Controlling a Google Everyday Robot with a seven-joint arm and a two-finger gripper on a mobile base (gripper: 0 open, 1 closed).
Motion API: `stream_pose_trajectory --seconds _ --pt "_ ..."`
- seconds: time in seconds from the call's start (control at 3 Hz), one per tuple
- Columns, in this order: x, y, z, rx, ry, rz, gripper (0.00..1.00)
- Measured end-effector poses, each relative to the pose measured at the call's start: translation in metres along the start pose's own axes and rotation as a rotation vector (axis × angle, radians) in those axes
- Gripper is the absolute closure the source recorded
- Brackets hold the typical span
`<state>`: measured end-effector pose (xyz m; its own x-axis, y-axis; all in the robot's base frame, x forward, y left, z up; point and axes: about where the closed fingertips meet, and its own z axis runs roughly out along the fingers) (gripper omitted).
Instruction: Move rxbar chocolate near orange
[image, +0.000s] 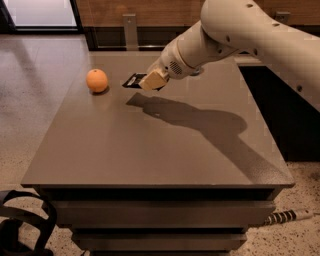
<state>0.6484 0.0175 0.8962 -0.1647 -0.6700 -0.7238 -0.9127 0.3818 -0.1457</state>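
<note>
My gripper has the rxbar chocolate, which hangs above the table now. It will let it go on the grey table (119, 89) beside the orange, on the side that faces my arm.
The orange (97, 80) sits on the grey table (150, 150) near its far left edge. My gripper (150, 81) is over the far middle of the table, shut on the rxbar chocolate (133, 80), a flat black wrapper that sticks out to the left of the cream fingers (154, 80). The bar hangs above the table, a short way to the right of the orange and not touching it. Its shadow falls on the tabletop just below.
My white arm (240, 35) reaches in from the upper right and casts a long shadow across the table. A black bag (20, 225) lies on the floor at the lower left. A cable (285, 217) lies on the floor at the lower right.
</note>
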Motion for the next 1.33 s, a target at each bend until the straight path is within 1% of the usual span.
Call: stream_pose_trajectory --seconds 0.33,0.67,1.0,1.33 --pt "-0.001 -0.004 0.022 -0.042 -0.037 -0.003 1.0" --pt "-0.003 0.002 0.041 -0.079 -0.067 -0.005 1.0" --pt "-0.006 0.002 0.058 -0.113 -0.099 -0.019 1.0" --pt "-0.01 0.001 0.066 -0.123 -0.118 -0.028 1.0"
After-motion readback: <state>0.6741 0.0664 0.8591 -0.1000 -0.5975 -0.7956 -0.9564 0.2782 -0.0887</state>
